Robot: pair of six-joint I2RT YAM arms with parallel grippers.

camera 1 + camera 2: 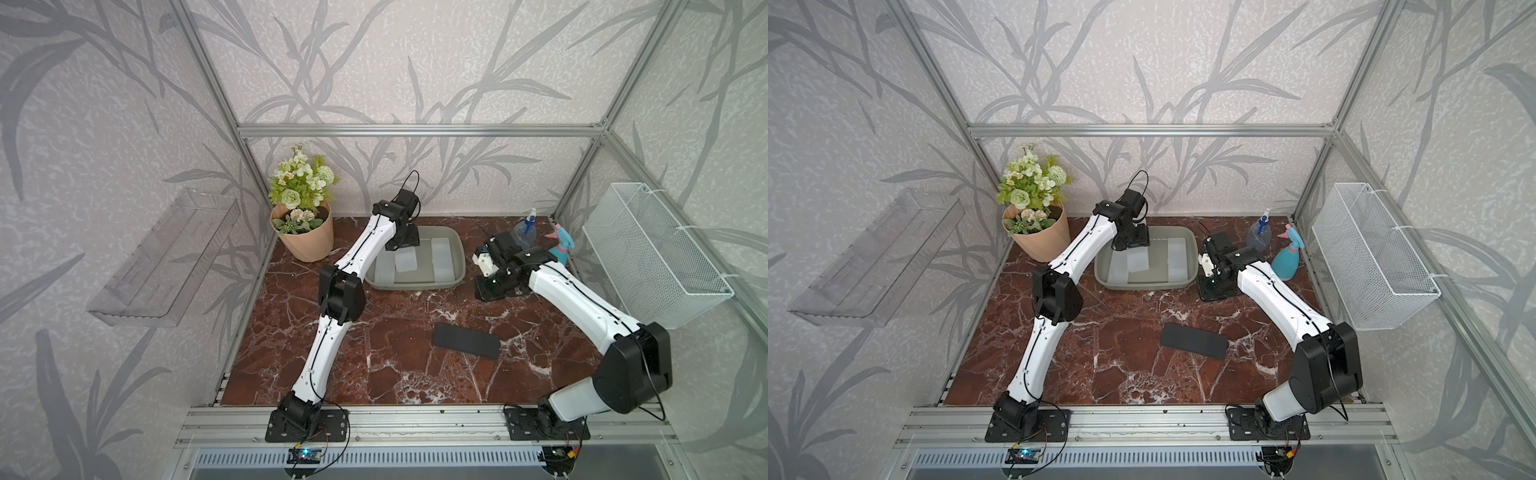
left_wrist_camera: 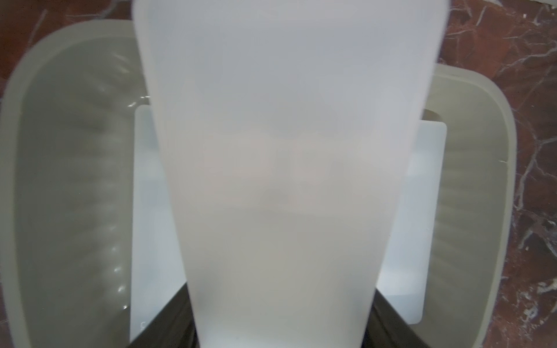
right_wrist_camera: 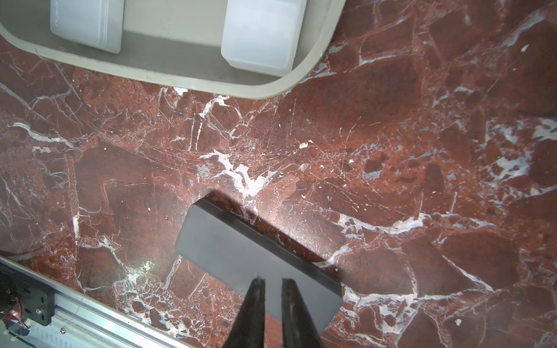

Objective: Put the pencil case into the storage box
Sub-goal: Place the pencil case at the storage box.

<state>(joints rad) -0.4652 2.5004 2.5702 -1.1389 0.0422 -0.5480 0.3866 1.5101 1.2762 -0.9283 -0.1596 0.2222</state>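
The frosted white pencil case, now hanging above the storage box's middle, will be let go by my left gripper between the two white cases in the storage box [image 1: 407,265] [image 2: 284,220].
The grey-green storage box [image 1: 415,286] [image 1: 1142,286] stands at the back middle of the marble table. My left gripper [image 1: 402,243] is over it, shut on a frosted white pencil case [image 1: 405,261] [image 2: 280,150] that hangs end-down above the box's middle. Dark fingers [image 2: 168,327] flank the case. Two more white cases [image 3: 87,24] [image 3: 262,36] lie in the box. A black pencil case [image 1: 465,340] [image 1: 1194,341] [image 3: 241,250] lies flat on the table nearer the front. My right gripper [image 3: 272,280] hovers above it, slightly open and empty.
A flower pot [image 1: 303,237] stands left of the box. Two spray bottles [image 1: 525,232] [image 1: 563,245] are at the back right. A white wire basket [image 1: 652,257] hangs on the right wall and a clear tray [image 1: 166,257] on the left wall.
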